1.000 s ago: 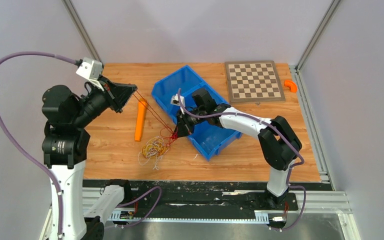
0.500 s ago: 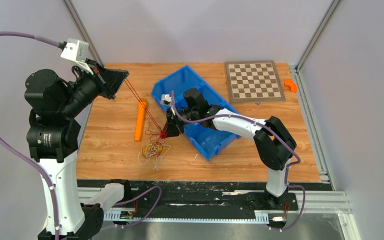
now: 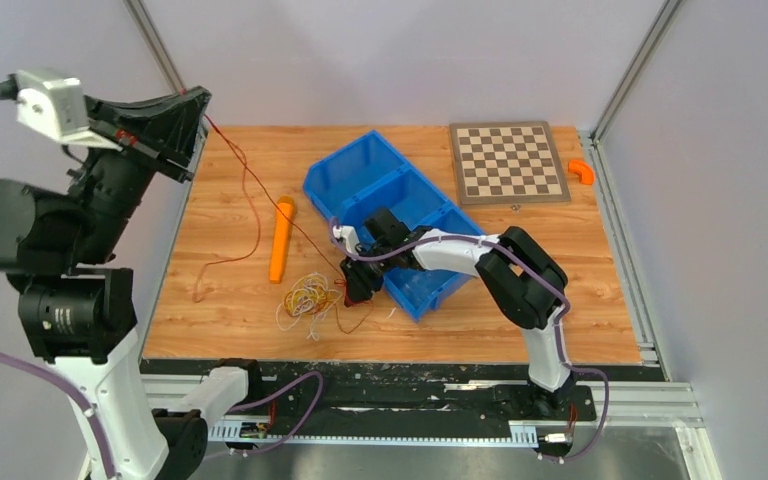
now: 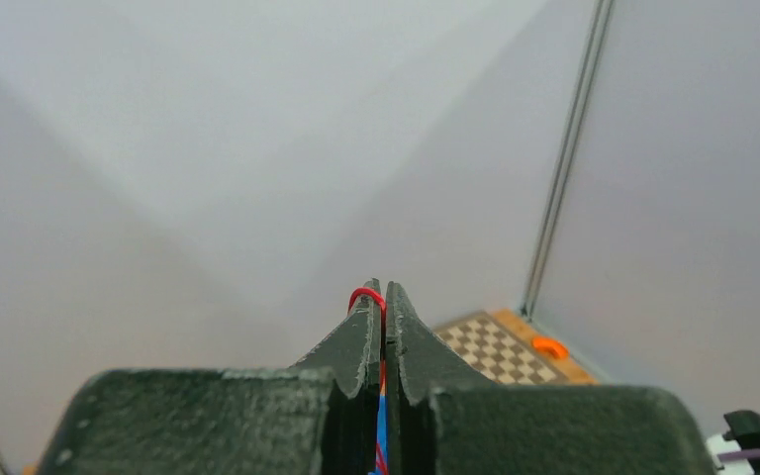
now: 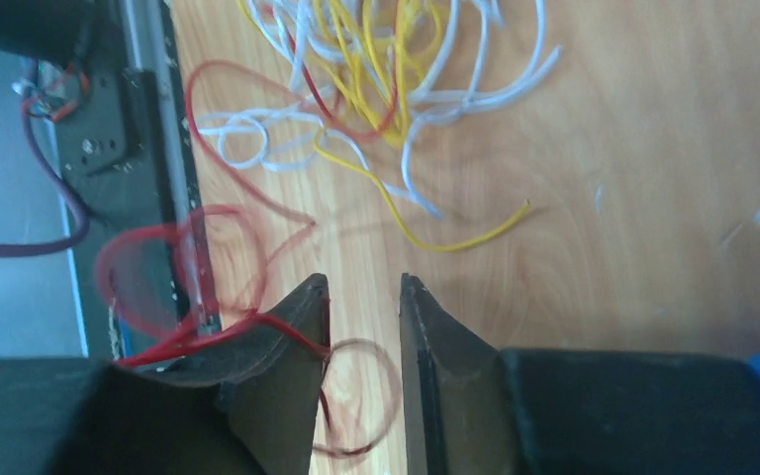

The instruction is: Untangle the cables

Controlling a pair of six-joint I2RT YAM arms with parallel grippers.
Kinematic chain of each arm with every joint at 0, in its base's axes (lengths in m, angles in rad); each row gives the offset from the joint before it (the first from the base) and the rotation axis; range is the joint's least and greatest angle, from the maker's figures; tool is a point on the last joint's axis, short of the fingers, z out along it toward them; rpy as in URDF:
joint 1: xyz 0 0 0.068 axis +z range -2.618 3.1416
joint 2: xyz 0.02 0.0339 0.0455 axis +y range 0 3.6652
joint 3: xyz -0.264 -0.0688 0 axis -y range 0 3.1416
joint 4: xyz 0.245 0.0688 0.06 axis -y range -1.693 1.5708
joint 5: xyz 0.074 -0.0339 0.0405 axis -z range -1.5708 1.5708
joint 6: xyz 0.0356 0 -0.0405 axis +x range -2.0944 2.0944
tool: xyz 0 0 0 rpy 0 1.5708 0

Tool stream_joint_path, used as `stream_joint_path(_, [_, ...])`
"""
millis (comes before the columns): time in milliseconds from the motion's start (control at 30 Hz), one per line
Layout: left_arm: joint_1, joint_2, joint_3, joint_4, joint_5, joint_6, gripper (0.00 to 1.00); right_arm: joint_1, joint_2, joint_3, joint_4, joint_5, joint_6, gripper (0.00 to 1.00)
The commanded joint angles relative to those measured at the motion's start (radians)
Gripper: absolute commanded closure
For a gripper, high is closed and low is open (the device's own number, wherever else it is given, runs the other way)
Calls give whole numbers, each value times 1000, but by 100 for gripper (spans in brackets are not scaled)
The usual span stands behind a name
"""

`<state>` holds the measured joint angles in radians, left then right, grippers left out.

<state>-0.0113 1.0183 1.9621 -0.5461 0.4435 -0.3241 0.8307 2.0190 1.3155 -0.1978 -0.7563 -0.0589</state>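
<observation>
The red cable is high in my left gripper while red loops still sit in the tangle, so I will open that gripper, lower it and take red close to the tangle [image 3: 310, 293].
The cables [image 3: 310, 295] lie as a small tangle of white, yellow and red loops on the wooden table, left of the blue bin. In the right wrist view the tangle [image 5: 386, 79] is just ahead of the fingers. My left gripper [image 3: 198, 103] is raised high at the far left and shut on a red cable [image 4: 366, 293]. That red cable [image 3: 247, 183] runs slack down to the tangle, with a loose end on the table. My right gripper [image 3: 357, 285] is low beside the tangle and open. A red strand [image 5: 247, 332] drapes over its left finger.
A blue three-compartment bin [image 3: 360, 170] stands mid-table, right behind my right gripper. An orange stick [image 3: 281, 240] lies left of the tangle. A chessboard [image 3: 508, 162] and a small orange piece [image 3: 582, 171] sit at the back right. The table's front edge is close to the tangle.
My left arm has swung up and to the left, drawing the red cable out of the tangle. The cable was taut and now hangs slack. My right gripper moved down toward the front edge.
</observation>
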Motion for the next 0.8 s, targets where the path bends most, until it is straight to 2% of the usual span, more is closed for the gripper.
stream_joint_path(0, [5,-24,59,180,-47,19,100,3,22,-10,-84,48,-45,68])
stream_joint_path(267, [5,-6,100,202,-128,69,100,4,29,-18,-102,38,-52,69])
stream_joint_path(367, [5,21,158,208,-176,84,100,4,26,-25,-112,36,-60,68])
stream_joint_path(500, [5,33,164,210,-129,61,100,3,-36,-15,-137,1,-67,64])
stream_joint_path(533, [5,31,146,211,-117,57,100,4,-65,-9,-143,-1,-70,61])
stream_joint_path(667, [5,11,95,215,-102,57,100,-12,-199,54,-224,23,-123,31])
stream_joint_path(767, [5,0,70,218,-91,54,100,-40,-279,108,-279,29,-160,15])
